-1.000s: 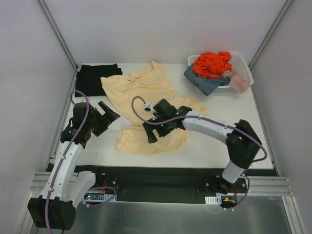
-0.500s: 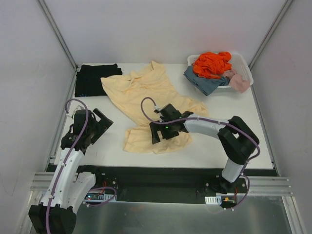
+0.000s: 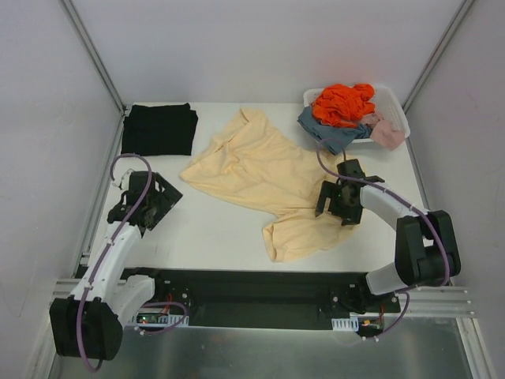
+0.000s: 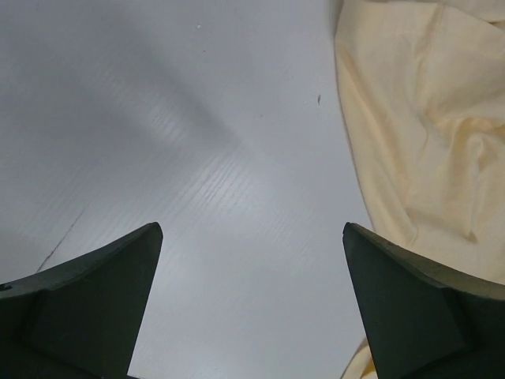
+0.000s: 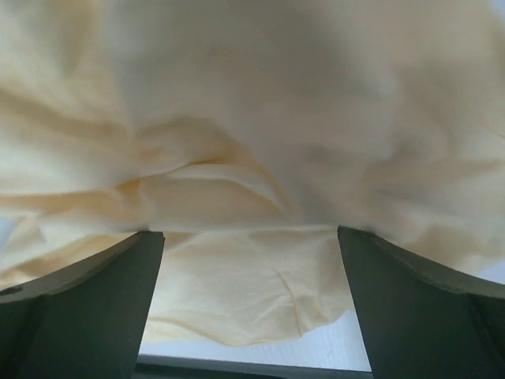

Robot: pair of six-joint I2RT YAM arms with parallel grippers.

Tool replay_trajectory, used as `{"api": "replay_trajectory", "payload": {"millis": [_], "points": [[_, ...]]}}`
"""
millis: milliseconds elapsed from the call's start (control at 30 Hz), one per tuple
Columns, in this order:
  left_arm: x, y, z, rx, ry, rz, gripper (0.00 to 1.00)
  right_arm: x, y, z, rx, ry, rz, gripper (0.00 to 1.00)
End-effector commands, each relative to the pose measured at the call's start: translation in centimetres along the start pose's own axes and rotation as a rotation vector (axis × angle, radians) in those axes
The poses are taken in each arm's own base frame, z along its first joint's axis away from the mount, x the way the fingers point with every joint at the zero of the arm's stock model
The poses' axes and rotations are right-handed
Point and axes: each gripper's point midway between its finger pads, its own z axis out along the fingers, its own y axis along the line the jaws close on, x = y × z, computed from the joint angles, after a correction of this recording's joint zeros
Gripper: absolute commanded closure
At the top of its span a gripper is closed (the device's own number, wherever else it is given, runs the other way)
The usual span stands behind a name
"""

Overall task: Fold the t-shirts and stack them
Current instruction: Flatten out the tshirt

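The robot's left gripper will next move to the cream shirt's corner (image 3: 185, 174) (image 4: 347, 21), the one closest to the folded black t-shirt, and close there.
The pale cream-yellow t-shirt (image 3: 268, 174) lies crumpled and spread across the middle of the table, its lower part bunched near the front edge. My right gripper (image 3: 335, 207) sits low at the shirt's right edge. In the right wrist view (image 5: 251, 233) its fingers stand wide apart, with the cream cloth (image 5: 252, 142) draped across in front of and between them. The black t-shirt (image 3: 158, 129) lies folded at the far left. My left gripper (image 3: 154, 207) is open and empty over bare table (image 4: 237, 158), left of the cream shirt (image 4: 426, 134).
A white slotted basket (image 3: 396, 104) at the far right holds orange (image 3: 343, 103), blue-grey and pink clothes. Frame posts and side walls bound the table. Bare table lies between the left gripper and the cream shirt.
The right gripper has moved right across the table, dragging the near part of the cream shirt to the right. The left gripper has drawn back a little toward the left.
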Motion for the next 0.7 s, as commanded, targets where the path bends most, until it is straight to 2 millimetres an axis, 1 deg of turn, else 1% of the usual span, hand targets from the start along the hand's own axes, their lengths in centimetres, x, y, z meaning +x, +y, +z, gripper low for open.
{"api": "replay_trajectory", "payload": {"millis": [0,33,100,133,200,233,267,300,333,367,400,433,467,500,533,600,633,667], "points": [[-1.0,-0.4,1.5,-0.025,-0.01,0.025,0.01,-3.5,-3.0,-1.2,0.13,-0.072,0.02,0.03],[-0.8,-0.1,2.1,-0.05,0.007,0.03,0.01,-3.9,-3.0,-1.2,0.136,-0.075,0.006,0.03],[-0.9,-0.3,2.4,-0.058,0.022,0.032,0.01,-4.8,-1.4,-1.7,0.08,-0.085,-0.026,0.03],[-0.8,-0.2,2.8,-0.067,0.031,0.032,0.01,-4.7,0.0,-1.9,0.052,-0.092,-0.098,0.03],[-1.0,-0.3,3.0,-0.067,0.026,0.023,0.01,-5.6,2.5,-3.2,0.018,-0.162,-0.222,0.02],[-1.0,-0.3,3.2,-0.067,0.026,0.022,0.01,-4.8,5.0,-3.8,-0.007,-0.189,-0.375,0.02],[-1.0,-0.3,3.3,-0.066,0.024,0.021,0.01,-4.7,6.2,-4.2,-0.011,-0.214,-0.448,0.03],[-1.0,-0.3,3.3,-0.065,0.025,0.02,0.01,-4.9,8.1,-4.9,-0.049,-0.242,-0.498,0.03],[-1.0,-0.3,3.4,-0.061,0.024,0.019,0.01,-3.9,10.2,-4.9,-0.101,-0.235,-0.552,0.03],[-1.0,-0.3,3.5,-0.061,0.026,0.017,0.01,-2.5,12.5,-5.0,-0.224,-0.191,-0.567,0.03],[-0.9,-0.4,3.5,-0.057,0.031,0.019,0.01,-2.5,14.6,-5.2,-0.31,-0.202,-0.568,0.03],[-0.9,-0.4,3.6,-0.056,0.031,0.02,0.01,-1.5,16.1,-4.6,-0.369,-0.167,-0.58,0.03],[-0.9,-0.4,3.6,-0.057,0.035,0.021,0.01,-0.8,17.6,-4.5,-0.433,-0.144,-0.582,0.03],[-0.8,-0.4,3.6,-0.054,0.038,0.022,0.01,-0.7,18.8,-4.3,-0.463,-0.154,-0.602,0.03],[-0.8,-0.4,3.6,-0.054,0.039,0.021,0.01,-0.1,20.0,-3.3,-0.47,-0.128,-0.627,0.03],[-0.8,-0.5,3.5,-0.049,0.04,0.02,0.01,0.2,21.6,-2.4,-0.498,-0.104,-0.636,0.03],[-0.8,-0.5,3.4,-0.044,0.039,0.021,0.01,0.6,22.5,-1.4,-0.509,-0.078,-0.639,0.03],[-0.8,-0.6,3.4,-0.04,0.039,0.02,0.01,0.8,23.2,-1.1,-0.537,-0.069,-0.642,0.03]]}}
